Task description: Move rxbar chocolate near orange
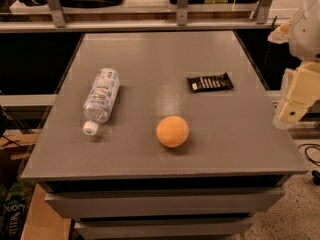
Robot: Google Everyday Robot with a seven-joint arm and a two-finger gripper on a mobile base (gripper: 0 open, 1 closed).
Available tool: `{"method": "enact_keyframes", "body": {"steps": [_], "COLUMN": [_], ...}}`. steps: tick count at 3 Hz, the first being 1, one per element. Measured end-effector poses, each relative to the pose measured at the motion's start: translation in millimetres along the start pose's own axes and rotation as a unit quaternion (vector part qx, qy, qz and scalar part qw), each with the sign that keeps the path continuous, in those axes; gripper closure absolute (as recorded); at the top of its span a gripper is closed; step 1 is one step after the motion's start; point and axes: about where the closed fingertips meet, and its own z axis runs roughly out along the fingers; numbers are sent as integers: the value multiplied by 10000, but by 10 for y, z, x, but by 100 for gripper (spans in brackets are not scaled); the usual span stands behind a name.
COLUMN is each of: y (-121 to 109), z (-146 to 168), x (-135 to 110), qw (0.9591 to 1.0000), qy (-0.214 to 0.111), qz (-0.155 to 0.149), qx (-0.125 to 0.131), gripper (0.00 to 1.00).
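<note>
The rxbar chocolate must go over near the orange, so next my gripper closes on the middle (pixel 211 83) of the bar.
The rxbar chocolate (pixel 210 82), a flat black wrapper with white lettering, lies on the grey table top (pixel 150 54) right of centre. The orange (pixel 172 131) sits nearer the front edge, below and left of the bar, a clear gap apart. The gripper (pixel 295 100) hangs at the far right of the view, past the table's right edge, to the right of the bar and away from it. It holds nothing that I can see.
A clear plastic water bottle (pixel 100 98) with a white cap lies on its side on the left of the table. Drawer fronts (pixel 160 204) show below the front edge. A shelf rail (pixel 150 24) runs behind the table.
</note>
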Motion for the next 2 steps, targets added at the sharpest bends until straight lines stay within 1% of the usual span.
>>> {"method": "enact_keyframes", "body": {"steps": [1, 2], "y": [-149, -397], "z": [115, 330], "x": [-154, -383], "qw": [9984, 9925], "qy": [-1, 56], "qz": [-548, -1188], "qx": [-144, -285], "gripper": [0, 0]}}
